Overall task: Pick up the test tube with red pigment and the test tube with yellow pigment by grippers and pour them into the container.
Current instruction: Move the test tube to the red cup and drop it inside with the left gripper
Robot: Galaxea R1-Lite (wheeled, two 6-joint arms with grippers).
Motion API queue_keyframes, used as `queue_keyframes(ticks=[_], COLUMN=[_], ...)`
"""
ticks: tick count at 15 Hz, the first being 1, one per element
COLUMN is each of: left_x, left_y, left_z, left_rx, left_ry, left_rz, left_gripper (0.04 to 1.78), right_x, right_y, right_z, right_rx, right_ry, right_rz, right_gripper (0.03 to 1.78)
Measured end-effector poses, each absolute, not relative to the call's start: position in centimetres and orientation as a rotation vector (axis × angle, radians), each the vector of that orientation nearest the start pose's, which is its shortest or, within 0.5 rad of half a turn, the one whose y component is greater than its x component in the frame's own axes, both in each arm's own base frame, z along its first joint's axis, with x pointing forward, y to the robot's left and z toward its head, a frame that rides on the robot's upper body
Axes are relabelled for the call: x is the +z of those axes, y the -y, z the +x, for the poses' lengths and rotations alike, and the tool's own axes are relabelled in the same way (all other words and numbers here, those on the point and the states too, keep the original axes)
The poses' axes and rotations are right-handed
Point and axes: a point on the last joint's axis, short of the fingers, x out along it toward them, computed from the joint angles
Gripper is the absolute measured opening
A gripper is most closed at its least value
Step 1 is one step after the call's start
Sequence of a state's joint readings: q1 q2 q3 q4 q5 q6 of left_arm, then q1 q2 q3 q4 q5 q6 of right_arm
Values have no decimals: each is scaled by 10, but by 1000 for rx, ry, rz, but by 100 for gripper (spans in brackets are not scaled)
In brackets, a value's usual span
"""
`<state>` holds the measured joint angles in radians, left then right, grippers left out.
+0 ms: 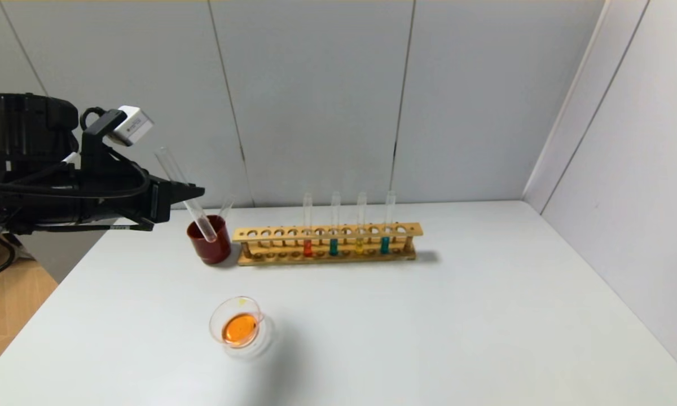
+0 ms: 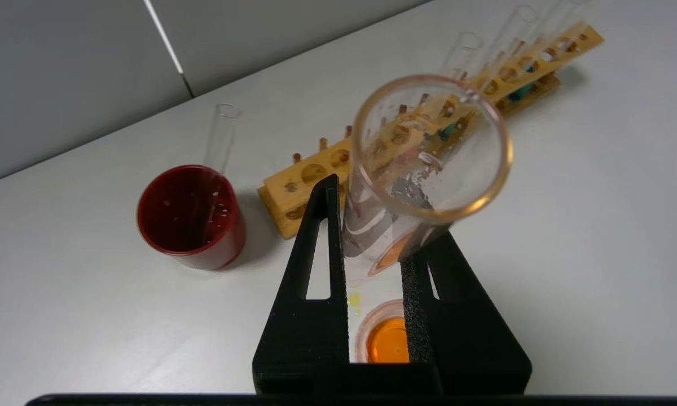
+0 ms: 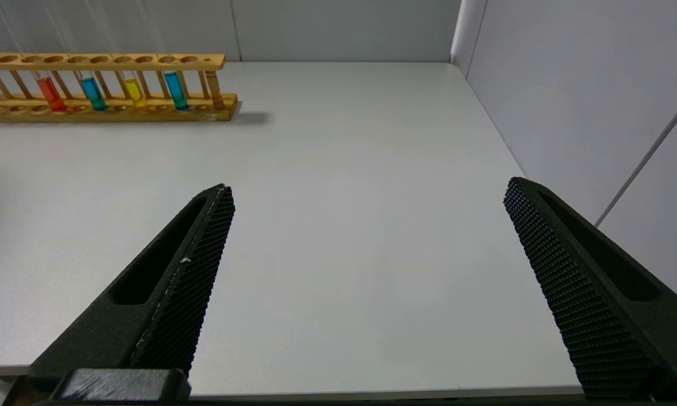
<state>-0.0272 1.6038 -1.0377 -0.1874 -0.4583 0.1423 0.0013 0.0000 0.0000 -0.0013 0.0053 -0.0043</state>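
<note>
Next, I release the empty clear test tube from my left gripper inside the dark red cup (image 1: 201, 230) (image 2: 179, 213), opposite the other tube that is leaning there.
My left gripper (image 1: 194, 194) is shut on an empty clear test tube (image 1: 183, 189), held tilted above the table's back left, its round end by the dark red cup (image 1: 210, 241). In the left wrist view the fingers (image 2: 327, 237) clamp this tube (image 2: 431, 149), whose mouth faces the camera. The container (image 1: 240, 327) holds orange liquid near the front; it shows below the jaws (image 2: 386, 341). A test tube with red pigment (image 1: 307, 247) and one with yellow pigment (image 1: 359, 246) stand in the wooden rack (image 1: 327, 232). My right gripper (image 3: 366, 192) is open and empty over bare table.
Two teal-liquid tubes (image 1: 333, 246) (image 1: 385, 245) stand in the rack. Another empty tube (image 1: 225, 208) leans in the red cup. A small yellow drop (image 2: 354, 300) lies on the table beside the container. Walls close off the back and the right.
</note>
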Motion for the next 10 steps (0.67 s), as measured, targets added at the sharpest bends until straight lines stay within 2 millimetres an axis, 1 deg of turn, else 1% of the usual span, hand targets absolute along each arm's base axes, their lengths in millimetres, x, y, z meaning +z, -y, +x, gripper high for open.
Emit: queue_keyframes(ticks=[4, 6, 10], left_x=[235, 231, 219], left_y=[2, -8, -21], left_z=[308, 317, 334], left_rx=[-424, -392, -354], left_ry=[-334, -338, -331], left_rz=[-8, -19, -29], left_gripper=[32, 32, 32], right_x=[76, 76, 76], right_y=[0, 0, 0], right_z=[-23, -23, -23], right_rx=[6, 7, 7], right_ry=[1, 1, 1], right_rz=[-4, -4, -4], right_gripper=[175, 175, 175])
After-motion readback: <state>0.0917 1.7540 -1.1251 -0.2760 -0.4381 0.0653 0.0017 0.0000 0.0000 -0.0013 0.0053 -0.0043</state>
